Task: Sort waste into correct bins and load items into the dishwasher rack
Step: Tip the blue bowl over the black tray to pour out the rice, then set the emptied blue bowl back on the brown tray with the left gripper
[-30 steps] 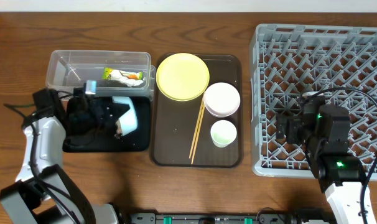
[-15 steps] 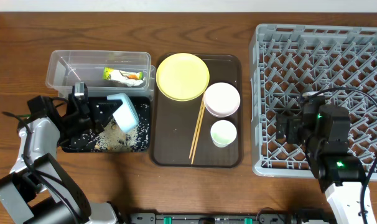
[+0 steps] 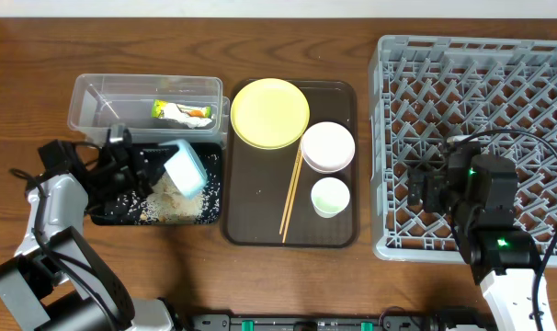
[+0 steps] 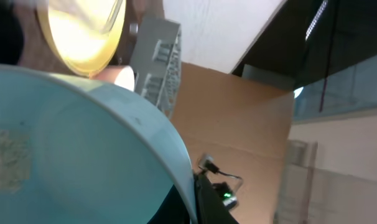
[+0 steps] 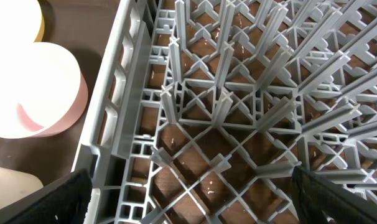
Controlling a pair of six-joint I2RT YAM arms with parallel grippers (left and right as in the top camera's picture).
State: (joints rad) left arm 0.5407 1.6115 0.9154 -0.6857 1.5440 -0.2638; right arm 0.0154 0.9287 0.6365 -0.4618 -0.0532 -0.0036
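Next, my left gripper lets go of the light blue bowl on the brown serving tray [image 3: 248, 169] between the chopsticks and black tray.
My left gripper [image 3: 148, 171] is shut on the rim of the light blue bowl [image 3: 185, 168] and holds it tipped on its side over the black tray [image 3: 104, 219]. Loose white rice [image 3: 168, 202] lies spilled on that tray. In the left wrist view the bowl [image 4: 83, 143] fills the lower left of the frame, with rice stuck inside. The snack wrapper [image 3: 180, 112] lies in the clear tub [image 3: 95, 97]. The yellow plate [image 3: 270, 112], white bowl [image 3: 327, 147], white cup [image 3: 330, 196] and chopsticks [image 3: 290, 193] sit on the brown serving tray [image 3: 251, 230]. My right gripper [image 3: 424, 188] is open and empty over the left part of the grey rack [image 3: 481, 92].
The rack's upright tines and lattice floor [image 5: 238, 118] fill the right wrist view, with its left wall beside the serving tray. The tub and black tray touch at the far left. Bare wooden table lies along the front edge.
The left gripper has tipped the blue bowl further and shifted it slightly. Rice has poured out onto the black tray. The right arm has not moved.
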